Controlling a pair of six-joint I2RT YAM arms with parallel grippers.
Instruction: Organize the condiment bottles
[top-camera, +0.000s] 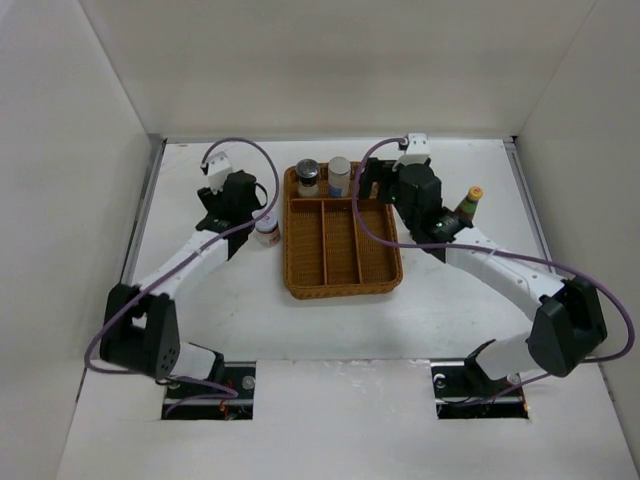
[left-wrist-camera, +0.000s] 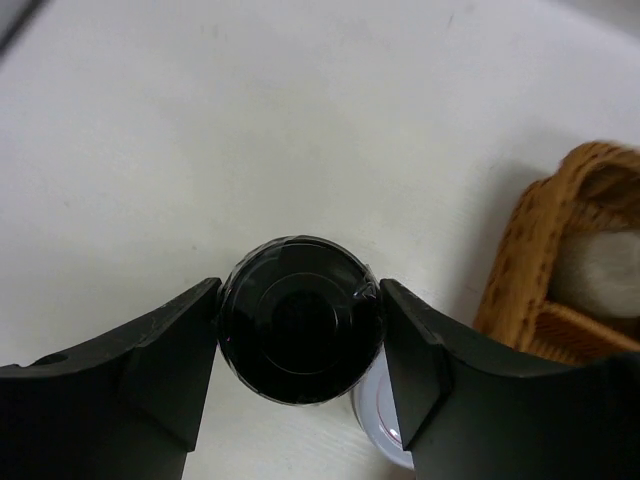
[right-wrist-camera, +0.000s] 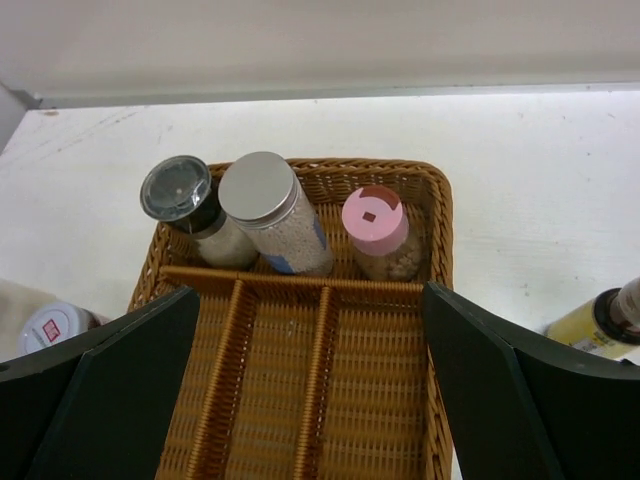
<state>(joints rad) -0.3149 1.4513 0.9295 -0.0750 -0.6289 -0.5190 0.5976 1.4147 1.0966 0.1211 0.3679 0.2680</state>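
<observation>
My left gripper is going to let go of the black-capped white bottle in the long compartment (top-camera: 309, 231) just in front of the dark-lidded jar.
My left gripper (top-camera: 243, 203) stands left of the tray, and its jaws (left-wrist-camera: 300, 335) press both sides of the black cap of a bottle (left-wrist-camera: 300, 315). The white-lidded jar (top-camera: 266, 232) stands right beside it and shows partly under my right finger (left-wrist-camera: 378, 418). My right gripper (top-camera: 372, 186) hangs open and empty (right-wrist-camera: 310, 330) over the wicker tray (top-camera: 345, 285). The tray's far compartment holds a dark-lidded jar (right-wrist-camera: 177, 190), a grey-lidded jar (right-wrist-camera: 258, 187) and a pink-lidded jar (right-wrist-camera: 372, 218). A slim yellow-capped bottle (top-camera: 468, 205) stands right of the tray.
The tray's three long near compartments (right-wrist-camera: 300, 390) hold nothing. White walls enclose the table on the left, back and right. The tray's left rim (left-wrist-camera: 520, 250) is close to my left gripper. The yellow bottle's base (right-wrist-camera: 598, 325) sits just right of my right finger.
</observation>
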